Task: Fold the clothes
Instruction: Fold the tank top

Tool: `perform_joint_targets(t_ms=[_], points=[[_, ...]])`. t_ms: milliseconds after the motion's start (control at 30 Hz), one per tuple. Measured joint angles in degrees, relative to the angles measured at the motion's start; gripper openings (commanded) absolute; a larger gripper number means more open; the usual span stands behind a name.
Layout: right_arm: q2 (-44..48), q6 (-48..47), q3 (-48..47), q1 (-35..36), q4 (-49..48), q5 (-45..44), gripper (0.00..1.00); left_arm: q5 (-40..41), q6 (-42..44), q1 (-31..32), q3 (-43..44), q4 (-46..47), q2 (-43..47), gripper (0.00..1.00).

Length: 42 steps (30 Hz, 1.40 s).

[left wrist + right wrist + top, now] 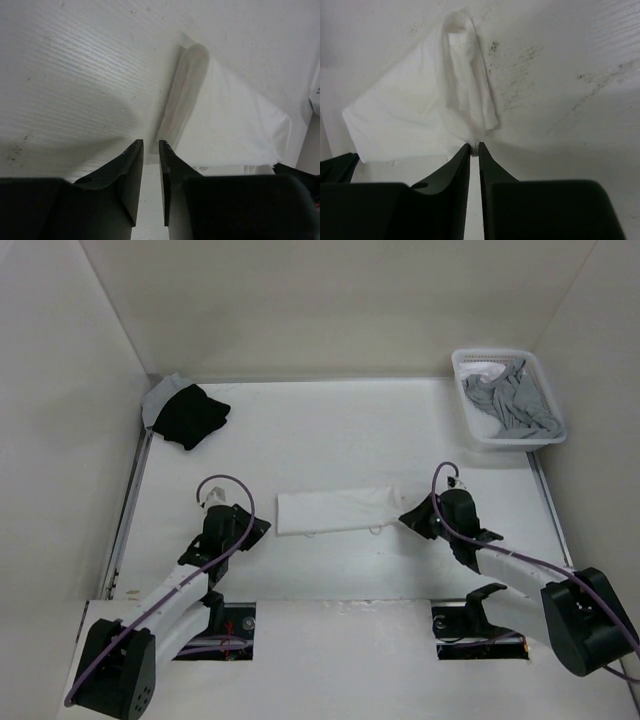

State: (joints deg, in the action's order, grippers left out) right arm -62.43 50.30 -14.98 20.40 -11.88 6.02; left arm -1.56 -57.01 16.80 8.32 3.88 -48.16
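Holding just a clothes corner, my right gripper next grabs the middle of the clothes' end [471, 90] before folding them in half.
The clothes [340, 510] are a white garment folded into a long narrow strip lying across the middle of the table. My left gripper [266, 529] sits at the strip's left end. In the left wrist view the left gripper [151, 144] has its jaws slightly apart with only bare table between them, and the clothes' folded edge [225, 115] lies just beyond the tips. My right gripper [406, 519] is at the strip's right end. In the right wrist view the right gripper [474, 146] is nearly closed, with a small tuft of the clothes [420, 110] pinched between the fingertips.
A white basket [462, 364] holding grey garments [515, 405] stands at the back right corner. A black garment [192, 415] lies on a pale cloth [163, 392] at the back left. White walls enclose the table on three sides.
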Motion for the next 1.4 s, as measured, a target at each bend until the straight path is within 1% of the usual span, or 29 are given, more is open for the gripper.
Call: perform_joint_targets(t_ms=[33,67,100,167,200,267,333,367,400,500,600,700,800,1000,1267,1333,1367,1400], points=[[0.22,0.31,-0.02,0.66,0.59,-0.02,0.29,0.02,0.0,0.0,0.0,-0.11,0.07,0.25],[0.79,0.42,-0.02,1.29,1.51,-0.15,0.32,0.04,0.04,0.0,0.0,-0.28,0.2,0.25],[1.92,0.46,-0.04,1.84,2.86,-0.48,0.34,0.07,0.04,0.0,0.0,-0.68,0.55,0.25],[5.18,0.04,-0.35,2.69,5.9,-1.88,0.34,0.33,0.22,-0.02,0.07,-1.77,1.84,0.23],[6.8,-0.42,-0.81,3.15,7.34,-2.86,0.32,0.59,0.28,0.02,0.26,-2.29,2.4,0.23],[8.87,-1.68,-2.91,4.24,9.68,-5.42,0.23,1.53,0.57,0.83,1.73,-3.39,2.6,0.23],[7.5,-3.52,-6.58,5.64,10.58,-7.41,0.12,2.82,0.76,3.19,4.57,-3.65,0.83,0.23],[5.9,-4.48,-8.68,6.16,10.56,-8.04,0.09,3.56,0.87,5.03,6.64,-3.23,-1.09,0.23],[3.5,-5.33,-11.08,6.67,10.25,-8.63,0.07,4.22,1.01,7.15,8.96,-2.21,-3.69,0.23],[-3.67,-7.37,-16.24,7.28,8.59,-9.25,0.06,5.49,1.07,12.02,14.14,2.67,-11.76,0.22],[-9.99,-8.37,-18.88,7.34,6.51,-9.31,0.06,5.95,1.07,14.25,16.39,9.03,-20.09,0.21],[-15.61,-8.72,-20.13,6.62,5.27,-9.18,0.06,6.14,1.07,13.31,16.39,12.79,-26.6,0.2],[-18.82,-8.66,-20.06,5.51,5.05,-9.27,0.06,6.16,1.07,10.95,15.67,15.21,-30.05,0.2],[-18.82,-7.56,-17.66,3.56,3.93,-11.21,0.07,6.05,1.11,6.29,13.44,18.34,-31.54,0.2],[-18.71,-6.38,-15.8,2.49,3.02,-12.68,0.08,4.76,2.58,3.48,13.29,22.6,-34.6,0.2],[-18.58,-6.25,-15.56,2.47,2.38,-12.74,0.12,4.35,2.95,3.08,13.29,22.99,-34.77,0.2],[-18.16,-6.08,-15.28,2.47,2.27,-12.72,0.17,4.17,3.13,2.84,13.29,23.06,-34.77,0.21],[-17.18,-5.81,-14.78,2.47,2.29,-12.72,0.25,3.91,3.3,2.6,13.29,23.08,-34.75,0.22]])
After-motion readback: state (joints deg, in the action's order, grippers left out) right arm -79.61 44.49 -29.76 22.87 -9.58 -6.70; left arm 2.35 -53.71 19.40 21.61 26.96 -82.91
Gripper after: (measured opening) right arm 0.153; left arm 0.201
